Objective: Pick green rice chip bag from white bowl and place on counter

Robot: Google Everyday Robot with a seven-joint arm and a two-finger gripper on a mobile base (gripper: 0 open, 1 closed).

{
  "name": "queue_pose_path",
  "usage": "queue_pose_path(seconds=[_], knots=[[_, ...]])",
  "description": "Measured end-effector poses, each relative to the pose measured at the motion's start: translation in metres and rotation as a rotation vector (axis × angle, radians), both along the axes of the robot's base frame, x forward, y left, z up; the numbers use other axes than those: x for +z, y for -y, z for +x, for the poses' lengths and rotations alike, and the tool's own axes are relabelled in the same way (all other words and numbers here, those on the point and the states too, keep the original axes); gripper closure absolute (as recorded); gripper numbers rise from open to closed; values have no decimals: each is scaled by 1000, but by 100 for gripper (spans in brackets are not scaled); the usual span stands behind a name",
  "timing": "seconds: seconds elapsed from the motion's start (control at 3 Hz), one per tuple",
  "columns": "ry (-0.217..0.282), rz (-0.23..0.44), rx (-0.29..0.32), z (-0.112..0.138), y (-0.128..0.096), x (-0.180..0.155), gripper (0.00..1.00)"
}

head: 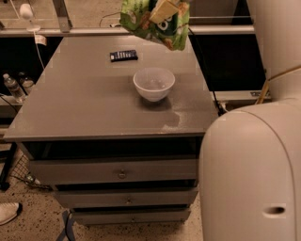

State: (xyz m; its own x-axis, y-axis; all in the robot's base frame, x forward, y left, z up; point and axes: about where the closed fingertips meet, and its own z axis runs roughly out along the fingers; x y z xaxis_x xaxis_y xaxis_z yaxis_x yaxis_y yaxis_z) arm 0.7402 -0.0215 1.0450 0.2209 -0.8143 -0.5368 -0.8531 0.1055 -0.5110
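Observation:
The robot's gripper needs to release the green rice chip bag on the counter [177, 68] close behind the white bowl, near the side edge of the counter.
The green rice chip bag [157, 23] hangs in the air at the top of the camera view, well above the counter [84, 99] and behind the white bowl [154, 84]. My gripper [165, 8] is shut on the bag's upper part, at the top edge of the view. The white bowl stands empty and upright on the counter, right of centre. The counter is the flat grey top of a drawer cabinet.
A small black remote-like object [123, 55] lies on the counter behind and left of the bowl. My robot's white body [249, 169] fills the lower right. Bottles [14, 87] stand at the left. Cables run behind the counter.

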Motion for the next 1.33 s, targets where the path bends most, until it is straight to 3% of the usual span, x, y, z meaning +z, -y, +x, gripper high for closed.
queue_pose_path(seconds=[0.33, 0.67, 1.33], knots=[[73, -42, -21, 26, 11, 2, 100], [95, -65, -63, 48, 25, -11, 100], [75, -57, -141, 75, 52, -41, 100]])
